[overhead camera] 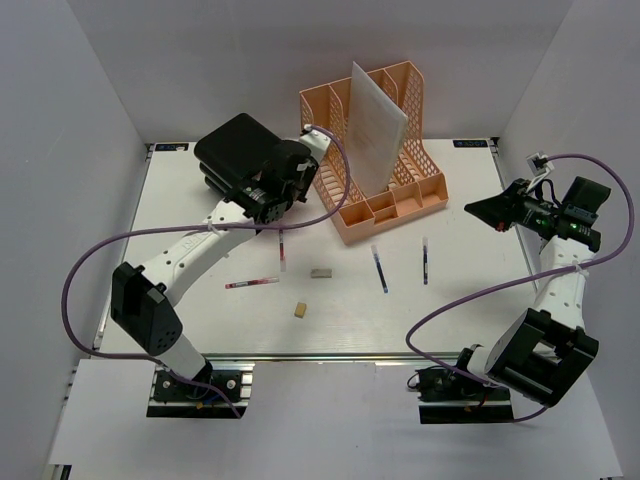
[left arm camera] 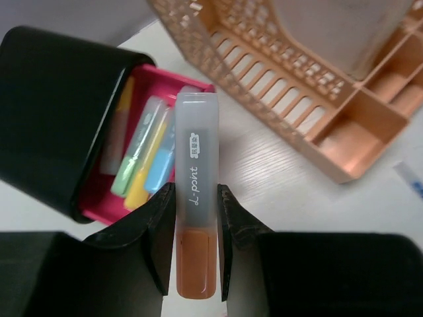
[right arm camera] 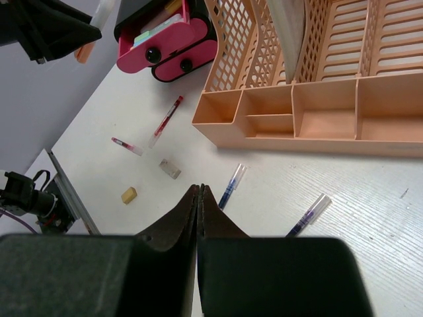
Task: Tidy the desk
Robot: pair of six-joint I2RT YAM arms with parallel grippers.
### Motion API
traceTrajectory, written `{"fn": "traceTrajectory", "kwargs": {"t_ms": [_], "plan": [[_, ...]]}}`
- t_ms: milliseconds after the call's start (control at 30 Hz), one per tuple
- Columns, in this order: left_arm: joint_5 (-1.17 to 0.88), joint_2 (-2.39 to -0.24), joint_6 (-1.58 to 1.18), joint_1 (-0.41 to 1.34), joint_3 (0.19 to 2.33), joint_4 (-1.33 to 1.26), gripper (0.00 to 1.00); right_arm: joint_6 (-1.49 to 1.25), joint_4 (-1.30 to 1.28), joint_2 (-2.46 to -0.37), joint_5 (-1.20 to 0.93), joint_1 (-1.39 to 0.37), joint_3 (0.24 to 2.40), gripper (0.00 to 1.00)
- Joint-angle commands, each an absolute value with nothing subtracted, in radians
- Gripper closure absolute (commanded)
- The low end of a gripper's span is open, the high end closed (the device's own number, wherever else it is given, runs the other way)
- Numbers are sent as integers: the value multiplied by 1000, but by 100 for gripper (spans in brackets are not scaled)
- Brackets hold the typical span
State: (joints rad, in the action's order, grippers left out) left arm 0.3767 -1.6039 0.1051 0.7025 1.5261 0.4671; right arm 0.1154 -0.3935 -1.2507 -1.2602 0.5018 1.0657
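My left gripper has the orange highlighter, now just in front of the black drawer box. It will let go of it next to the green highlighter in the open pink drawer [overhead camera: 266, 187] [left arm camera: 121, 166] of the black box.
The white desk [overhead camera: 460, 310] carries scattered stationery. My left gripper [left arm camera: 196, 193] is shut on an orange highlighter with a frosted cap [left arm camera: 195, 132]. It holds the highlighter just in front of a black drawer box with an open pink drawer [left arm camera: 53, 112] that contains several highlighters. In the top view this gripper [overhead camera: 297, 168] sits between the drawer box [overhead camera: 235, 150] and the orange organizer [overhead camera: 385, 190]. My right gripper [right arm camera: 199, 189] is shut on nothing and hangs above the desk's right side [overhead camera: 478, 208].
Loose on the desk lie a blue pen [overhead camera: 379, 268], a purple pen [overhead camera: 425, 260], two red pens [overhead camera: 283, 248] [overhead camera: 252, 283], a grey eraser [overhead camera: 321, 271] and a yellow eraser [overhead camera: 300, 310]. A white sheet [overhead camera: 375, 125] stands in the organizer.
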Motion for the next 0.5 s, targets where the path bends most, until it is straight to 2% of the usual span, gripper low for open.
{"fn": "traceTrajectory", "kwargs": {"t_ms": [0,467], "plan": [[406,-1522,173,667,1493,424,100,130,-376,-1239,-1281,497,1060,100],[367,-1591,454,534,1364,197,100,137,-374,-1246,-1278,497,1057,100]]}}
